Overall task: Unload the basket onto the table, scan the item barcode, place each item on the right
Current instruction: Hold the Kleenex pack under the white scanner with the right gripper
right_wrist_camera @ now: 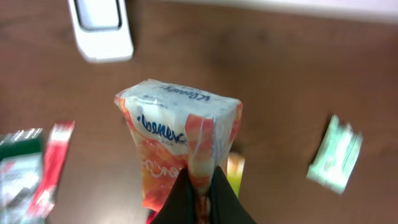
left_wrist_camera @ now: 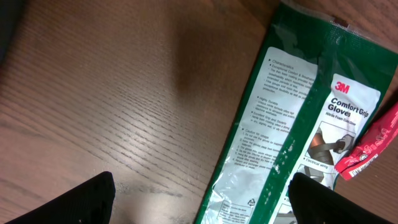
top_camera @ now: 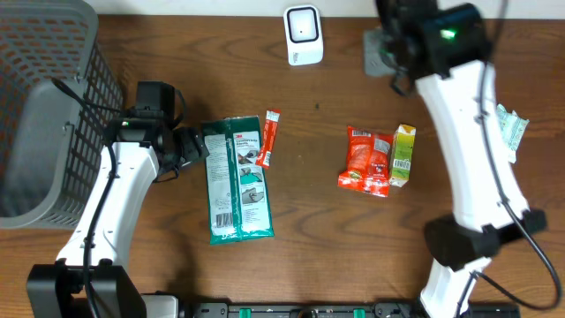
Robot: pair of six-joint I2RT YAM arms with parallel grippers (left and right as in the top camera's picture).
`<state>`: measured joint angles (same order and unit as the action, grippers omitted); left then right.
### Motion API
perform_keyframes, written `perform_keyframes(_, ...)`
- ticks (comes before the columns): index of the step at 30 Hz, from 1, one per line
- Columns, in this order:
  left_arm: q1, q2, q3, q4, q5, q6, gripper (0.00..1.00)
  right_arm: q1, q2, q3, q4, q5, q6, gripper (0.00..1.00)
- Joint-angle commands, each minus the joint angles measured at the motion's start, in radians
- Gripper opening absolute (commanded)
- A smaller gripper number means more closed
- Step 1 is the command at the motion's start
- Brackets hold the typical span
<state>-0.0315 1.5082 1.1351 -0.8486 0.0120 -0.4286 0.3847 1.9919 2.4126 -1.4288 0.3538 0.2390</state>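
Note:
The Kleenex tissue pack, now held in the air, will be set down by my right gripper against the near end of the pale green packet (top_camera: pixel 489 148) (right_wrist_camera: pixel 318 177).
My right gripper (right_wrist_camera: pixel 200 186) is shut on the seam of a Kleenex tissue pack (right_wrist_camera: pixel 177 137), orange and white with blue lettering, and holds it in the air. In the right wrist view the white barcode scanner (right_wrist_camera: pixel 99 28) lies on the table beyond it, up and to the left. From overhead the right gripper (top_camera: pixel 388 49) hangs just right of the scanner (top_camera: pixel 303 35), the pack mostly hidden under the arm. My left gripper (left_wrist_camera: pixel 202 202) is open, low over the left edge of a green 3M glove package (left_wrist_camera: pixel 292 124).
A red stick packet (top_camera: pixel 269 139) lies beside the glove package (top_camera: pixel 237 181). Mid-table sit a red snack bag (top_camera: pixel 366 159) and a yellow-green carton (top_camera: pixel 403 155). A pale green packet (top_camera: pixel 510 128) lies at the right. A grey mesh basket (top_camera: pixel 44 106) fills the left edge.

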Motion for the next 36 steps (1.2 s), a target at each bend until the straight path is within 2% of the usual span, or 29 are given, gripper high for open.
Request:
perform_keyframes(1,0.002,-0.001,0.008,-0.003,-0.013,0.009,0.9,0.053,0.078,0.022,0.093,0.219,-0.138,0.01)
perform_keyframes(7,0.002,-0.001,0.008,-0.003,-0.013,0.009,0.9,0.127,0.212,0.022,0.389,0.452,-0.352,0.01)
perform_keyframes(14,0.002,-0.001,0.008,-0.003,-0.013,0.009,0.9,0.14,0.359,0.022,0.694,0.468,-0.64,0.01)
perform_keyframes(28,0.002,-0.001,0.008,-0.003,-0.013,0.009,0.9,0.141,0.633,0.022,1.019,0.481,-1.197,0.01)
perform_keyframes(32,0.002,-0.001,0.008,-0.003,-0.013,0.009,0.9,0.141,0.671,0.021,1.085,0.497,-1.275,0.01)
perform_keyframes(36,0.002,-0.001,0.008,-0.003,-0.013,0.009,0.9,0.14,0.676,0.021,1.152,0.494,-1.294,0.01)
